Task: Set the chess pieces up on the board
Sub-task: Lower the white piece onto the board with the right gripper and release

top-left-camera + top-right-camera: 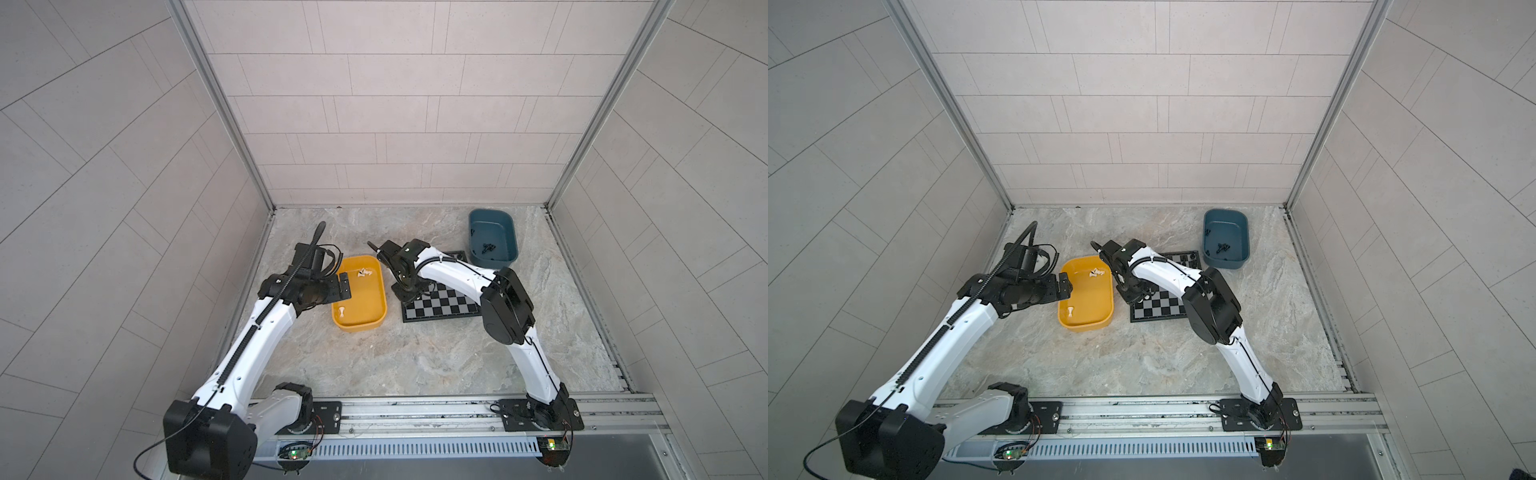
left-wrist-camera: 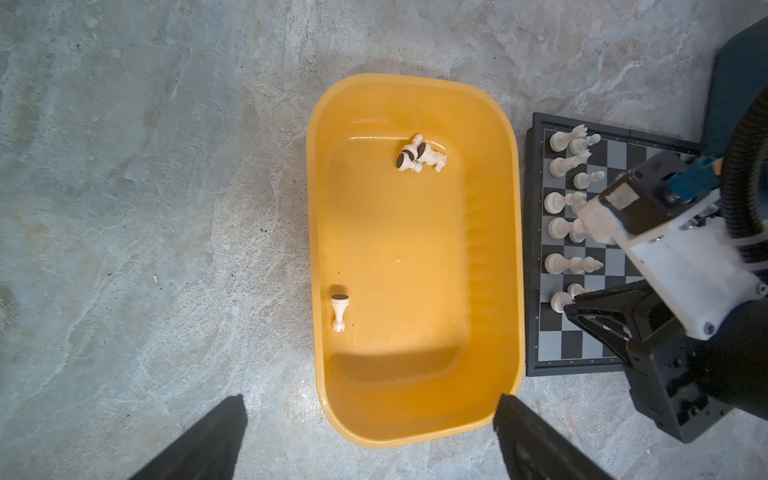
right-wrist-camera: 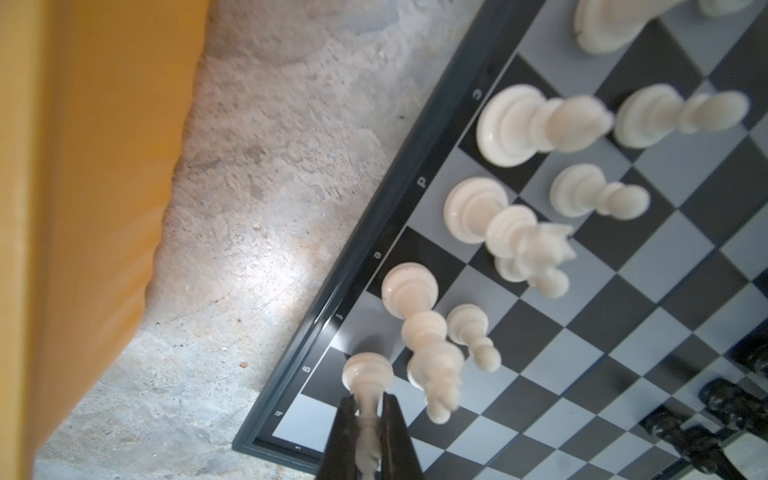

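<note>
The robot will set the white piece down with its right gripper on the grey edge-row square (image 1: 408,297) (image 3: 372,329) next to the white king.
The board (image 3: 623,291) lies right of the yellow tray (image 1: 376,316) in both top views. Several white chess pieces (image 2: 559,201) stand in two rows along the board's edge nearest that tray. Black chess pieces (image 3: 727,399) show at the far side. My right gripper (image 3: 369,399) is shut on a white piece (image 3: 368,372), whose base is on or just above an edge-row square near the board's corner. My left gripper (image 2: 370,415) hangs open over the tray's near end with nothing between its fingers (image 2: 216,436). A clump of white pieces (image 2: 419,156) and a single one (image 2: 340,311) lie in the tray.
A dark teal tray (image 1: 509,245) with several black pieces (image 1: 487,248) stands at the back right, beyond the board. My right arm (image 1: 449,272) reaches across the board and hides much of it in both top views. Walls close the table on three sides.
</note>
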Controlling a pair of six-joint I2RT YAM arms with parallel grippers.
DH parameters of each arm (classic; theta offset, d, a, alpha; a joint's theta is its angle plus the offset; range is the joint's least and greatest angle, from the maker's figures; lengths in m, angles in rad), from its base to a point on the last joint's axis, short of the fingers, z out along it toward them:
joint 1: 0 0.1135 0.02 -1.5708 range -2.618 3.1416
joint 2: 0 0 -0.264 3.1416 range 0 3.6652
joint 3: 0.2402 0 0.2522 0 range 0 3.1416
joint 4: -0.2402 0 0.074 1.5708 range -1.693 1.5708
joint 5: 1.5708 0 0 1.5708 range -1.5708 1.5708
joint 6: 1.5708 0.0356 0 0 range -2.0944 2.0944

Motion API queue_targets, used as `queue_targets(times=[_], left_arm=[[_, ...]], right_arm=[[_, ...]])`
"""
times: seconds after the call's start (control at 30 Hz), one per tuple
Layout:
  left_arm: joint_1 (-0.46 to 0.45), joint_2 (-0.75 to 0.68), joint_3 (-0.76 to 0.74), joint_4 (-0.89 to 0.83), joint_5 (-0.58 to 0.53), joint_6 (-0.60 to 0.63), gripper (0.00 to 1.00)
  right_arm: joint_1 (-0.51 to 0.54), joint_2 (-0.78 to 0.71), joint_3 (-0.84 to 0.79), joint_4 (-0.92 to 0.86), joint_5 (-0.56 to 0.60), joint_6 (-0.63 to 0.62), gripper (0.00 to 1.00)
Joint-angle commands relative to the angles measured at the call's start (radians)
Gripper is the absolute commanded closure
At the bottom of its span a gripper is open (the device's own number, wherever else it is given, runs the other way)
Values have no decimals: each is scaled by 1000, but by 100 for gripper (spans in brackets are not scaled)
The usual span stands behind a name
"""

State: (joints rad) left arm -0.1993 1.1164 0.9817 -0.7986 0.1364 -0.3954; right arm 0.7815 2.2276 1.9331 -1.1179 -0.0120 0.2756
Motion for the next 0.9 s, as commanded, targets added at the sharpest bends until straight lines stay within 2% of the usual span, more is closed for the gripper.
queue_targets(times=[0.0,0.67,0.87], left_arm=[[2,0,30,-12,-8,-3,0],[1,-1,28,-13,-4,-5,0],[0,2,27,-12,-1,-5,0]], right_arm=[[-4,13,14,-9,15,-9,100],[-11,57,52,-14,7,-7,99],[-13,57,59,-16,10,-5,87]])
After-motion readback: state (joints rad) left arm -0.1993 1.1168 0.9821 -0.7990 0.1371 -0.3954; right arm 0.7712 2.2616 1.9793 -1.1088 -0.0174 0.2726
